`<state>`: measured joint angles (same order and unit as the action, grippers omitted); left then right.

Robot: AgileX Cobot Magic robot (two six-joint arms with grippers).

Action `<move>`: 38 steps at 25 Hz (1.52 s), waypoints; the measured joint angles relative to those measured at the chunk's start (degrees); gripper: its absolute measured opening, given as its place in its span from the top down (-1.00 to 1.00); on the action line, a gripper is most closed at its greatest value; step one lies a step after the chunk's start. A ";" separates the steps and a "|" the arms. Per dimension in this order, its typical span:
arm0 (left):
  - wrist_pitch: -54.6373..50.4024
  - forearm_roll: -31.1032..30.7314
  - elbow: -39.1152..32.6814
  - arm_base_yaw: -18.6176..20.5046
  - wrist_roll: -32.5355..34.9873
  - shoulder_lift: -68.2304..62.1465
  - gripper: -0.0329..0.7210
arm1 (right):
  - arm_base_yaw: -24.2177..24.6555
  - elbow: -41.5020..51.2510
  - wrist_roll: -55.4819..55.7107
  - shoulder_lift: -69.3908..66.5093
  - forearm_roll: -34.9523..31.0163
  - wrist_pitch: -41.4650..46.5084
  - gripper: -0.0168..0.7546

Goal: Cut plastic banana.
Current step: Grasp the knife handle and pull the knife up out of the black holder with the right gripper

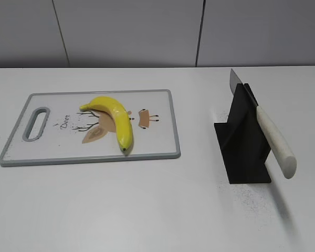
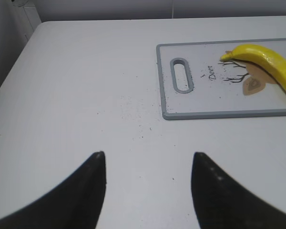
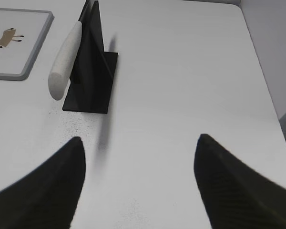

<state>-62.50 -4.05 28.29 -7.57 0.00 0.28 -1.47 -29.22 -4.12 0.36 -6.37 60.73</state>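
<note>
I need to close my right gripper on the middle of the white handle (image 1: pixel 275 138) (image 3: pixel 66 55) of the knife that rests in the black stand.
A yellow plastic banana (image 1: pixel 114 119) lies whole on a white cutting board (image 1: pixel 152 148) with a grey rim, left of the table's middle; both also show in the left wrist view, banana (image 2: pixel 267 63) and board (image 2: pixel 205 100). A knife with a white handle (image 1: pixel 274 140) rests tilted in a black stand (image 1: pixel 243 142) on the right; the right wrist view shows the handle (image 3: pixel 64 62) and stand (image 3: pixel 93 76). My left gripper (image 2: pixel 148 157) is open and empty over bare table left of the board. My right gripper (image 3: pixel 139 140) is open and empty, short of the stand.
The white table (image 1: pixel 147 210) ends at a grey wall (image 1: pixel 147 31) behind. Its left edge (image 2: pixel 12 71) and right edge (image 3: pixel 264 71) show in the wrist views. Dark specks lie on the table near the stand.
</note>
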 joint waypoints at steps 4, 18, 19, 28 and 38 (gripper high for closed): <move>0.00 0.00 0.00 0.00 -0.34 0.00 -0.55 | 0.00 0.00 0.00 0.00 0.00 0.00 -0.52; 0.00 0.01 0.00 0.00 0.00 0.00 -0.55 | 0.00 0.00 0.00 0.00 0.00 0.00 -0.52; 0.00 0.01 0.00 0.00 -0.34 0.00 -0.55 | 0.00 0.00 0.00 0.00 0.00 0.00 -0.52; 0.00 0.01 0.00 0.00 0.00 0.00 -0.53 | 0.00 0.00 0.00 0.00 0.00 -0.78 -0.52; 0.00 0.01 0.00 0.00 0.00 0.00 -0.53 | 0.00 -7.72 2.12 -15.76 -0.55 4.15 -0.52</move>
<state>-62.50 -4.03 28.29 -7.57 0.00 0.28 -1.47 -36.94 -2.00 -15.40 -6.91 64.89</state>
